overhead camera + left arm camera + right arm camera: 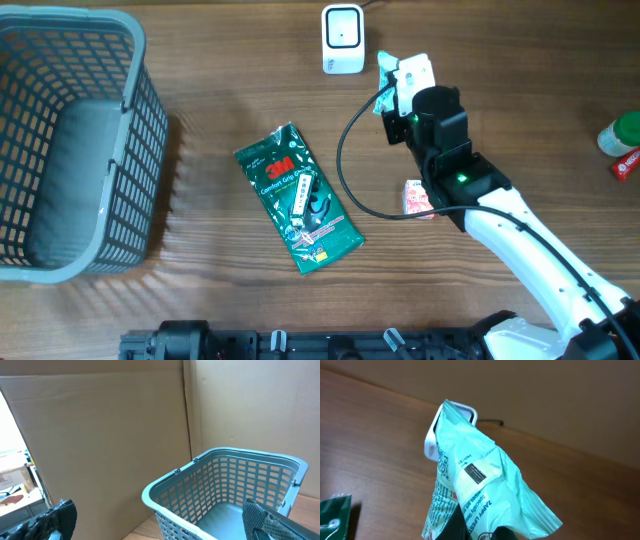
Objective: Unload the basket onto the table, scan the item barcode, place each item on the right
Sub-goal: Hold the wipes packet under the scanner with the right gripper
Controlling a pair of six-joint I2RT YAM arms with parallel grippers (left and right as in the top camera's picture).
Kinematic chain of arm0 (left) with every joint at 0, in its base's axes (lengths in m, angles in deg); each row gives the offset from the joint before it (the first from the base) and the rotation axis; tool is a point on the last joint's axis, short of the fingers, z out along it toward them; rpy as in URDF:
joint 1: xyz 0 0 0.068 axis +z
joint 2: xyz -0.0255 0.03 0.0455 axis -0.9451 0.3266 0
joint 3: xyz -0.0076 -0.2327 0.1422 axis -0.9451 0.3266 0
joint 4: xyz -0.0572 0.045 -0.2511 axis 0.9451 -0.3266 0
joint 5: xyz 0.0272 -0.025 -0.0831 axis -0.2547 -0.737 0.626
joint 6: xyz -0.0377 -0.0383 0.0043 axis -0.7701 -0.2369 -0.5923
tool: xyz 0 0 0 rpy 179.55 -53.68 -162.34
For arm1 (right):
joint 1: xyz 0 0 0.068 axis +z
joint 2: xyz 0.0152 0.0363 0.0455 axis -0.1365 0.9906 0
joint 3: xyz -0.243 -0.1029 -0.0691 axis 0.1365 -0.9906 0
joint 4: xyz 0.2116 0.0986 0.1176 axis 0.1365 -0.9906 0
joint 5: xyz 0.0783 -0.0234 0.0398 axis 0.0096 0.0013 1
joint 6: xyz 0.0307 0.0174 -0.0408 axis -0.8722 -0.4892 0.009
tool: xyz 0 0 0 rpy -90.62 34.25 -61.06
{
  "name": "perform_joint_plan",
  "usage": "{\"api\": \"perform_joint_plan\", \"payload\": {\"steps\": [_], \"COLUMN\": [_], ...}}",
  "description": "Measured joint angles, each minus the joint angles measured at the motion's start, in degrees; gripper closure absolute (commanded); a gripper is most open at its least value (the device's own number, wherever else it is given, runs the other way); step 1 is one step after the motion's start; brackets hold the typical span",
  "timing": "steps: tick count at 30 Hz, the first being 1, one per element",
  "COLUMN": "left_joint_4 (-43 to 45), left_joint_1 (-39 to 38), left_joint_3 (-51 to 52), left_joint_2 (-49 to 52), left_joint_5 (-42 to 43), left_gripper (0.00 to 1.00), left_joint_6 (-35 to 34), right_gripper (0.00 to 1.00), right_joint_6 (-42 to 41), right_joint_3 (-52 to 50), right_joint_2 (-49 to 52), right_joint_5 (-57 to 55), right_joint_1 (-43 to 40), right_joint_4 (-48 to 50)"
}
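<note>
The robot's right gripper needs to set the mint-green wipes packet down on the bare table (pixel 576 120) beside the green bottle. The packet is now held up beside the barcode scanner.
My right gripper (pixel 403 103) is shut on a mint-green wipes packet (pixel 388 72) and holds it up just right of the white barcode scanner (pixel 343 38) at the table's far edge. In the right wrist view the packet (pixel 485 485) rises from between the dark fingertips (pixel 465 527). A small black barcode label (pixel 474 474) shows on it, and the scanner (pixel 432 435) peeks out behind its top left. My left gripper (pixel 162 527) is open with nothing between its pads, near the basket, out of the overhead view.
A grey-blue mesh basket (pixel 135 60) fills the left end of the table. A green 3M package (pixel 298 197) lies in the middle and a small pink packet (pixel 418 198) lies beside the right arm. A green bottle (pixel 620 135) stands at the right edge.
</note>
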Motion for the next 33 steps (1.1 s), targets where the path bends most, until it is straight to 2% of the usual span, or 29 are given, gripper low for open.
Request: {"api": "perform_joint_plan", "payload": {"steps": [5, 8, 11, 12, 16, 18, 20, 28, 33], "left_joint_4": [-0.02, -0.02, -0.15, -0.07, 0.00, -0.02, -0.04, -0.04, -0.02], "left_joint_1": [0.00, 0.00, 0.00, 0.00, 0.00, 0.00, 0.00, 0.00, 0.00], "left_joint_3": [0.00, 0.00, 0.02, 0.04, 0.04, 0.04, 0.04, 0.04, 0.04], "left_joint_2": [0.00, 0.00, 0.00, 0.00, 0.00, 0.00, 0.00, 0.00, 0.00], "left_joint_5": [0.00, -0.02, 0.00, -0.02, -0.02, 0.00, -0.02, -0.02, -0.02], "left_gripper": [0.00, 0.00, 0.00, 0.00, 0.00, 0.00, 0.00, 0.00, 0.00], "left_joint_6": [0.02, 0.00, 0.02, 0.02, 0.00, 0.02, 0.00, 0.00, 0.00], "right_gripper": [0.95, 0.95, 0.96, 0.95, 0.95, 0.95, 0.96, 0.95, 0.96], "right_joint_6": [13.66, 22.23, 29.70, 32.37, 37.07, 38.16, 38.53, 38.51, 38.53], "right_joint_3": [-0.13, -0.07, -0.13, -0.09, 0.81, 1.95, 7.58, 25.88, 28.09], "right_joint_2": [0.00, 1.99, 9.70, 14.08, 26.05, 28.87, 37.79, 50.47, 54.27], "right_joint_5": [-1.79, -4.44, -5.55, -5.79, -6.19, -6.29, -5.68, -2.27, 0.66], "right_joint_1": [2.47, 2.47, 2.47, 2.47, 2.47, 2.47, 2.40, 1.51, 1.44], "right_joint_4": [14.80, 20.37, 32.68, 40.96, 59.21, 59.76, 59.63, 53.20, 49.33]}}
